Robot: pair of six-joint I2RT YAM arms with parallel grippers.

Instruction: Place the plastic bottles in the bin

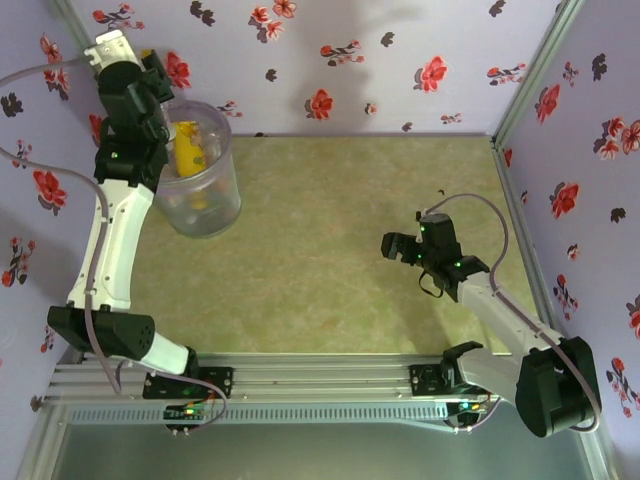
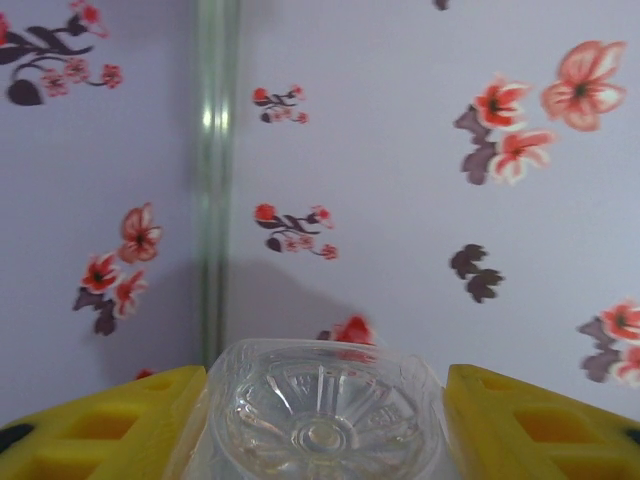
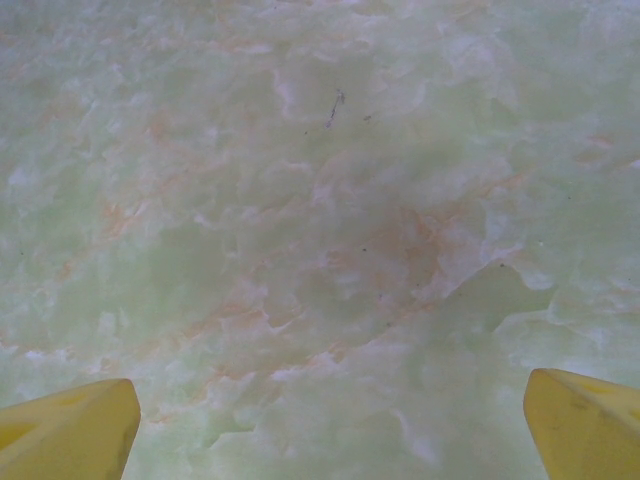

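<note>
Next, my left gripper lets go of the clear plastic bottle inside the bin (image 1: 161, 165), next to the yellow bottle.
The bin (image 1: 222, 190) stands at the table's far left, by the wall. A yellow bottle (image 1: 187, 146) stands inside it, and more bottles show dimly through its wall. My left gripper (image 1: 128, 58) is raised above the bin's left rim and points at the back-left wall corner. In the left wrist view the left gripper (image 2: 325, 432) is shut on a clear plastic bottle (image 2: 322, 395), whose ribbed base faces the camera between the yellow fingers (image 2: 100, 425). My right gripper (image 1: 404, 248) hangs open low over bare table at the right, and the same right gripper (image 3: 330, 425) has nothing between its fingers.
Flowered purple walls close the table at the back and both sides. A metal corner post (image 2: 215, 180) runs up the wall ahead of the left gripper. The marbled green tabletop (image 1: 330, 230) stretches between the bin and the right arm.
</note>
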